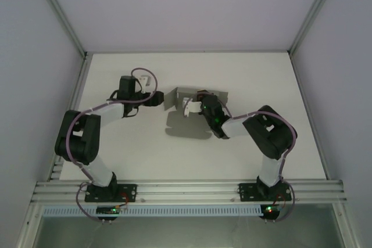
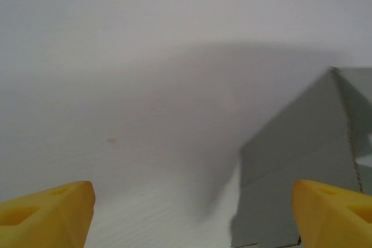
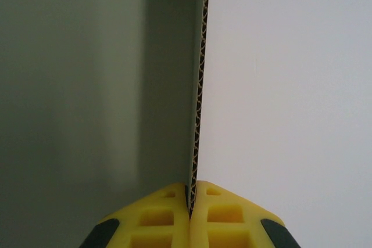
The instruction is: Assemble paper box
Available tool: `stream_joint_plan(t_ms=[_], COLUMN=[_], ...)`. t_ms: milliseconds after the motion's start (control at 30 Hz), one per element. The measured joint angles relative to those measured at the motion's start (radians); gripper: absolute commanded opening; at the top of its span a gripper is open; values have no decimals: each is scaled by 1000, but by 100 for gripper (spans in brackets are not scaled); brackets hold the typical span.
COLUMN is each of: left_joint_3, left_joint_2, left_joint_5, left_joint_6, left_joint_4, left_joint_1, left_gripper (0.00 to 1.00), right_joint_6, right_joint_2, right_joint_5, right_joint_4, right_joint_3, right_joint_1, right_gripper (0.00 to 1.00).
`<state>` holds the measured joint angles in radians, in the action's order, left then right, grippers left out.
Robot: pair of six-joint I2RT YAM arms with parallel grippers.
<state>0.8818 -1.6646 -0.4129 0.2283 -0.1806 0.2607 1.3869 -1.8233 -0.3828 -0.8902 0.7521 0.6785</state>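
Note:
The side flap slants away from the paper box's folded side, so the left gripper needs to push the flap in square, then pinch the flap's near edge [image 1: 170, 107].
The paper box [image 1: 196, 98] is a grey card sheet with its sides folded up, held at mid-centre of the table, its flat grey panel at the front. My right gripper [image 1: 188, 106] is shut on one wall of it. In the right wrist view the yellow fingers [image 3: 168, 216] pinch the corrugated edge of the paper box [image 3: 200, 85], whose grey panel runs off to the left. My left gripper [image 1: 152, 87] stands open just left of the box. In the left wrist view the left gripper [image 2: 192, 216] holds nothing, and a folded grey wall of the paper box [image 2: 302, 155] rises beside its right fingertip [image 2: 334, 213].
The white table [image 1: 116, 155] is bounded by grey enclosure walls at the left, right and back. An aluminium rail [image 1: 186, 190] carries both arm bases along the near edge. A metal frame post [image 1: 58, 13] runs up the back left corner.

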Motion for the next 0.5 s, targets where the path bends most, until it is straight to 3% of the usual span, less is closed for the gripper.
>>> stream_joint_plan(t_ms=[267,500], left_joint_3=[-73,-172], left_joint_2=[0,0], left_joint_5=[-93,-67], left_joint_6=[-44,-79], left_joint_4=[-58,-206], left_joint_1=[79,135], left_gripper=[77,74], right_joint_6=[-10,12], right_joint_2=[13,15], right_joint_5=[0,-28], right_joint_4=[33,15], right_joint_3=[6,-2], right_joint_1=[18,46], right_gripper=[0,0])
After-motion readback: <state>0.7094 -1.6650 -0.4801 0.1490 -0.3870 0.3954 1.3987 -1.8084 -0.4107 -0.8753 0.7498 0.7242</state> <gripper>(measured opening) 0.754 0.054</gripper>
